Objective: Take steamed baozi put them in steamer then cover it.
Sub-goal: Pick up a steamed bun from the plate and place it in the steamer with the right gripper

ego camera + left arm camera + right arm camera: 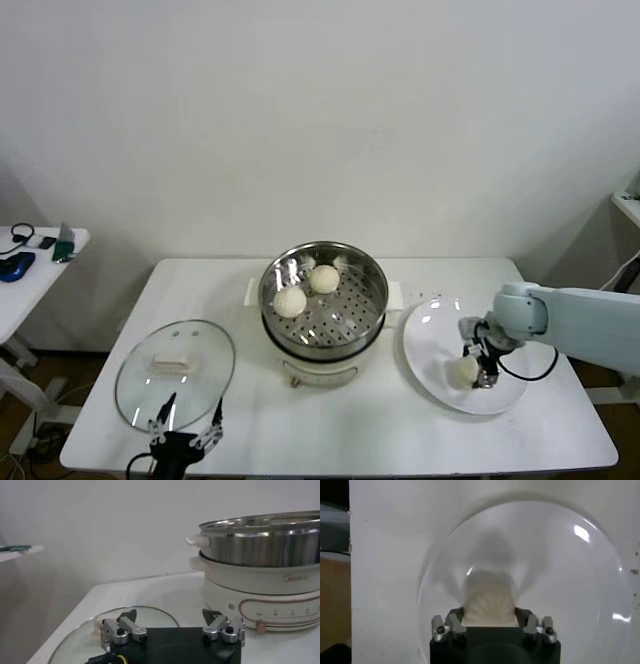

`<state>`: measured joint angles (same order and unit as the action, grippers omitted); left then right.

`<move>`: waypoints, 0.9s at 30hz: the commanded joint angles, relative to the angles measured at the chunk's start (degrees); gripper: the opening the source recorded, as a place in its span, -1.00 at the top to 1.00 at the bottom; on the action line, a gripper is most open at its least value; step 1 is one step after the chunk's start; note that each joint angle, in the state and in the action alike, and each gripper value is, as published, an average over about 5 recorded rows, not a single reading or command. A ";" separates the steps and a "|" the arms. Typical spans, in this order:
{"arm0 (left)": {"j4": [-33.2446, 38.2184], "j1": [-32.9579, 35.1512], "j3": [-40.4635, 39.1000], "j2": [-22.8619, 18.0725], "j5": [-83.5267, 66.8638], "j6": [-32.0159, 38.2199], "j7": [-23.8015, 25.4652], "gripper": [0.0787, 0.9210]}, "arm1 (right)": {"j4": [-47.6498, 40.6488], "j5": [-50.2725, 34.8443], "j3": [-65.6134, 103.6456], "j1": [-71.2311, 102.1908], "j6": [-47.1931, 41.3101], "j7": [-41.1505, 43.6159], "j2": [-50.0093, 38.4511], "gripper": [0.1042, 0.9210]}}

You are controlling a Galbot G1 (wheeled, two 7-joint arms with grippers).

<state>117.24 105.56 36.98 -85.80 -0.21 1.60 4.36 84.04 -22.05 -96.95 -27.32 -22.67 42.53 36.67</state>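
Note:
The robot's right gripper will release the baozi on the steamer's perforated tray [320,328] near the tray's front rim, before the other two.
Two steamed baozi [323,278] [290,301] lie on the perforated tray of the steamer [375,290], a shiny steel pot on a cream base at the table's middle. A third baozi [460,370] [489,602] rests on the white plate [440,330] to the steamer's right. My right gripper [474,366] [489,617] is down on the plate, its fingers pressed against both sides of this bun. The cover [200,350] [90,635], a glass lid with a cream handle, lies flat at the front left. My left gripper [186,415] [169,617] hovers open at the lid's near edge.
The steamer [260,550] stands to the right of the left gripper, beyond the lid. A small side table [40,262] with dark items is at the far left. The table's front edge runs by the left gripper, but well in front of the right one.

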 commanded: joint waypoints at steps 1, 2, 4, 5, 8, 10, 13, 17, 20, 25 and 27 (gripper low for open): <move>0.19 0.10 -0.05 0.08 0.16 -0.02 0.02 -0.77 | 0.40 0.89 -1.08 -5.06 2.44 2.29 0.10 -0.37; 0.27 0.11 -0.05 0.10 0.18 -0.05 0.03 -0.77 | 0.78 0.89 -2.27 -7.66 3.38 3.07 0.30 -0.37; 0.51 0.08 -0.06 0.08 0.23 -0.14 0.04 -0.77 | 1.68 0.39 -5.32 -13.81 5.35 4.66 0.97 -0.36; 0.62 0.07 -0.07 0.06 0.25 -0.18 0.05 -0.77 | 2.13 -0.09 -7.15 -17.36 6.62 5.60 1.52 -0.36; 0.84 0.15 -0.17 0.02 0.52 -0.18 0.04 -0.77 | 2.74 -1.24 -12.46 -27.87 11.23 8.46 3.92 -0.36; 0.88 0.29 -0.21 0.04 0.80 -0.06 0.03 -0.77 | 2.58 -1.20 -14.76 -34.62 15.45 9.92 5.94 -0.36; 0.97 0.48 -0.24 0.04 1.13 0.06 -0.01 -0.77 | 2.54 -0.93 -14.51 -41.55 21.89 10.61 8.94 -0.36; 1.46 0.65 -0.39 -0.05 1.40 -0.09 -0.02 -0.77 | 4.52 -1.40 -10.75 -45.58 28.88 9.94 13.42 -0.36; 1.71 0.63 -0.51 -0.15 1.48 -0.19 0.00 -0.77 | 8.46 -2.21 -6.80 -45.90 31.34 8.47 17.23 -0.36; 1.70 0.60 -0.29 -0.11 1.56 -0.12 -0.06 -0.77 | 16.15 -0.45 -2.50 -43.26 33.27 5.29 24.15 -0.36; 1.89 0.67 -0.02 -0.08 1.59 -0.08 -0.10 -0.77 | 17.23 2.80 -1.38 -40.44 34.25 4.13 26.93 -0.36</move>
<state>118.91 106.16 36.77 -85.96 1.26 1.49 4.29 92.93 -22.89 -102.81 -64.00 2.84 49.11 52.11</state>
